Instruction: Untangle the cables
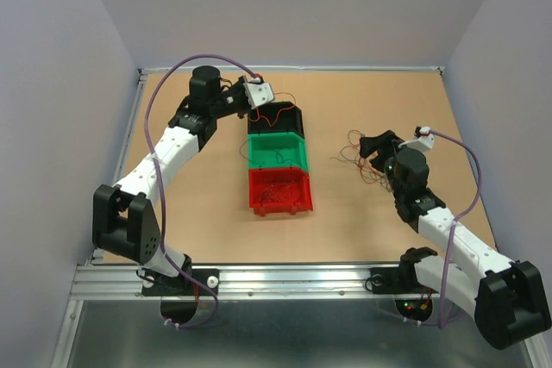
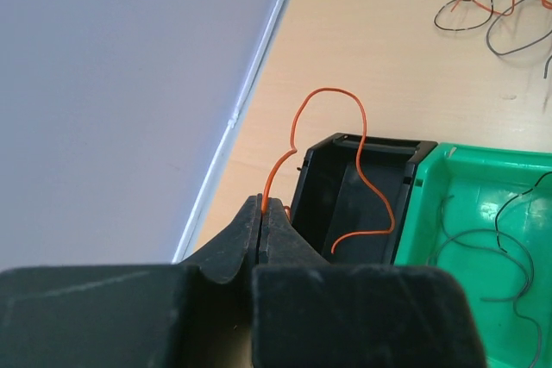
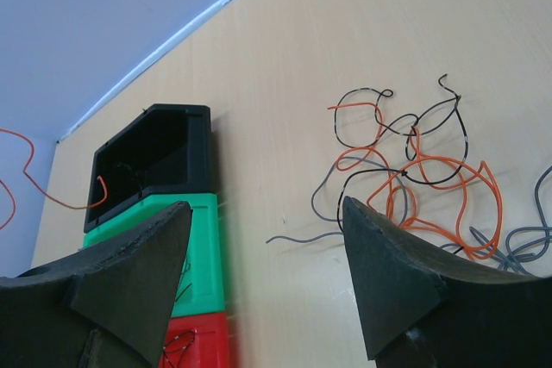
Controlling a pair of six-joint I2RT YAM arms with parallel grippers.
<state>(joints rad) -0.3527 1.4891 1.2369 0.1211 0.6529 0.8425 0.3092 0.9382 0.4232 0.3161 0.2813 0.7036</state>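
Observation:
My left gripper needs to let go of the orange cable inside the black bin (image 1: pixel 278 120) (image 2: pixel 355 200), just past the green bin.
My left gripper (image 2: pixel 264 206) is shut on one orange cable (image 2: pixel 332 118), held above the far end of the black bin (image 2: pixel 362 174); the cable's free end hangs in the air above that bin. In the top view the left gripper (image 1: pixel 257 92) sits over the black bin (image 1: pixel 276 118). A tangled clump of orange, black and grey cables (image 3: pixel 414 161) lies on the table at right (image 1: pixel 362 161). My right gripper (image 3: pixel 267 213) is open and empty, high over the clump.
Three bins stand in a row in the table's middle: black at the far end, green (image 1: pixel 278 152) with thin dark wires inside, red (image 1: pixel 279 191) nearest with several wires. White walls close in the table at left and back.

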